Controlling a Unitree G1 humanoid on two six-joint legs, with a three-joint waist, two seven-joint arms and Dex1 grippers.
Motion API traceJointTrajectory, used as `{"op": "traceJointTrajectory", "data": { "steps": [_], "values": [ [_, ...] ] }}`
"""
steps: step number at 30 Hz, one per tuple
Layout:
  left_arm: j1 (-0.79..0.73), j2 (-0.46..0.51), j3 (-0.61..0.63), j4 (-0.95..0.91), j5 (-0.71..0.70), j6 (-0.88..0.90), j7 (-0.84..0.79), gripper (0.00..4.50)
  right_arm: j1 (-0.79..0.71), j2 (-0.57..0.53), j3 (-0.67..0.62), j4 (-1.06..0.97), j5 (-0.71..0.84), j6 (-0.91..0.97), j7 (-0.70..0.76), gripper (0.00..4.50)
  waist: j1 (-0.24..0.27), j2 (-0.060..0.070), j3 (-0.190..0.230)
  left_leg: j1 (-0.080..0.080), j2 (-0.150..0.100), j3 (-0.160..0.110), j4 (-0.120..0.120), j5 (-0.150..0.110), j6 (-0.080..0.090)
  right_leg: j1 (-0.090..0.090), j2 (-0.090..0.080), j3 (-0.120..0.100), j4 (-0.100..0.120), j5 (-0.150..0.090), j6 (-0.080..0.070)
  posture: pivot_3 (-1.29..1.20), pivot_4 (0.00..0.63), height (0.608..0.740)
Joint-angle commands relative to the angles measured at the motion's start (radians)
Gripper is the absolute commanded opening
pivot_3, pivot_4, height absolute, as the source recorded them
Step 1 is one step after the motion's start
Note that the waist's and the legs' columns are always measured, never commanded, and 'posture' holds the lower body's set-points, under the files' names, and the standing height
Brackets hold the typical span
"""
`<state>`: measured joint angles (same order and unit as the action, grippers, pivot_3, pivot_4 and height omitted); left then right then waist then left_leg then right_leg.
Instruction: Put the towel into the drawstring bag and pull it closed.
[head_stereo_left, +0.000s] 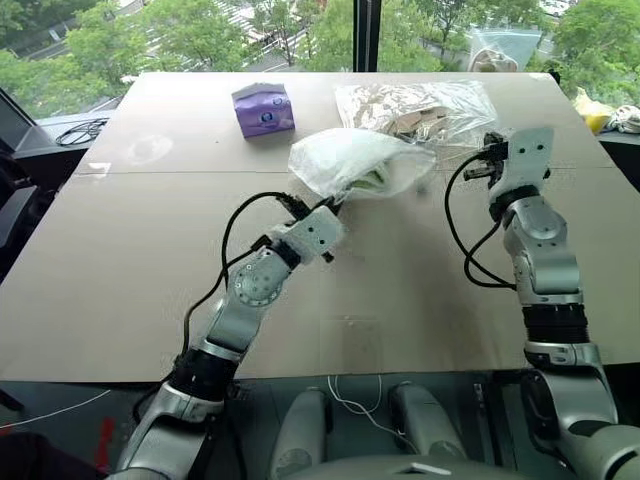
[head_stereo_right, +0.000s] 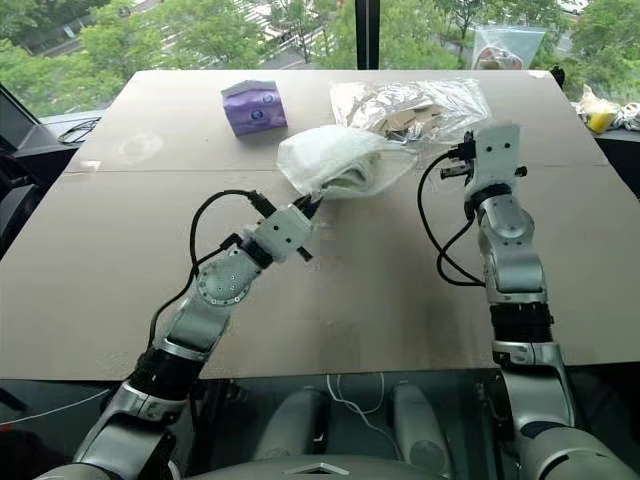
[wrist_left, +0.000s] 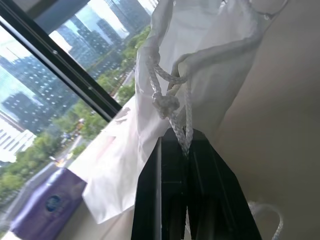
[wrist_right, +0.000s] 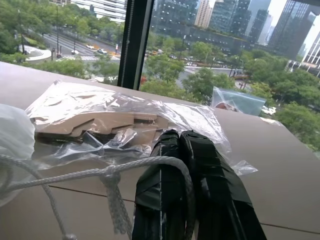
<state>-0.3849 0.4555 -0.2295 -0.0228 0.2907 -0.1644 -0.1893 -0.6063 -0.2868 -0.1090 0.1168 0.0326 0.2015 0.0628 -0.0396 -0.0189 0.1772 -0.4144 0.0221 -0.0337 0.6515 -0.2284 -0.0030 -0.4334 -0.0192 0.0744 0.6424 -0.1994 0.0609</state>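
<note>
I should let go of the white cord with my left gripper on the bare table (head_stereo_left: 316, 243) just in front of the drawstring bag.
The white translucent drawstring bag (head_stereo_left: 340, 158) is lifted at mid-table, a little beyond my left gripper. The light-green towel (head_stereo_left: 376, 180) shows faintly through the bag's lower side. My left gripper (head_stereo_left: 333, 205) is at the bag's near end. In the left wrist view its fingers are shut on a knotted white cord (wrist_left: 172, 107), with the bag (wrist_left: 200, 45) hanging past them. My right gripper (head_stereo_left: 482, 160) is raised to the right of the bag, shut, with a white cord loop (wrist_right: 115, 172) drawn around and between its fingers (wrist_right: 200, 165).
A clear plastic bag of beige items (head_stereo_left: 415, 110) lies just behind the drawstring bag. A purple packet (head_stereo_left: 263, 108) stands at the back left. Another clear bag (head_stereo_left: 497, 50) and a yellow thing (head_stereo_left: 595, 115) sit at the table's (head_stereo_left: 130, 260) far right edge.
</note>
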Motion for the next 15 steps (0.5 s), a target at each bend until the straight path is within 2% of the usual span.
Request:
{"op": "traceJointTrajectory", "data": {
  "steps": [1, 7, 15],
  "values": [
    [-0.022, 0.003, 0.074, 0.018, 0.056, -0.076, 0.107, 0.07, -0.031, -0.016, -0.049, -0.010, -0.018, -0.058, -0.049, 0.00, 0.000, 0.000, 0.000, 0.000, 0.000, 0.000, 0.000, 0.000, 0.000, 0.000, 0.000, 0.000, 0.000, 0.000, 0.000, 0.00, 0.150, 0.740],
    [-0.039, -0.020, 0.112, 0.078, 0.040, -0.053, 0.110, 0.07, -0.034, -0.025, -0.083, 0.011, -0.028, -0.084, -0.096, 0.00, 0.000, 0.000, 0.000, 0.000, 0.000, 0.000, 0.000, 0.000, 0.000, 0.000, 0.000, 0.000, 0.000, 0.000, 0.000, 0.00, 0.150, 0.740],
    [-0.030, -0.117, 0.188, 0.060, -0.017, 0.086, 0.144, 0.07, -0.026, -0.020, -0.179, 0.056, -0.006, -0.044, -0.205, 0.00, -0.001, 0.000, 0.000, 0.000, 0.000, 0.000, 0.000, 0.000, 0.000, 0.000, 0.000, 0.000, 0.000, 0.000, 0.000, 0.00, 0.150, 0.740]
  ]
}}
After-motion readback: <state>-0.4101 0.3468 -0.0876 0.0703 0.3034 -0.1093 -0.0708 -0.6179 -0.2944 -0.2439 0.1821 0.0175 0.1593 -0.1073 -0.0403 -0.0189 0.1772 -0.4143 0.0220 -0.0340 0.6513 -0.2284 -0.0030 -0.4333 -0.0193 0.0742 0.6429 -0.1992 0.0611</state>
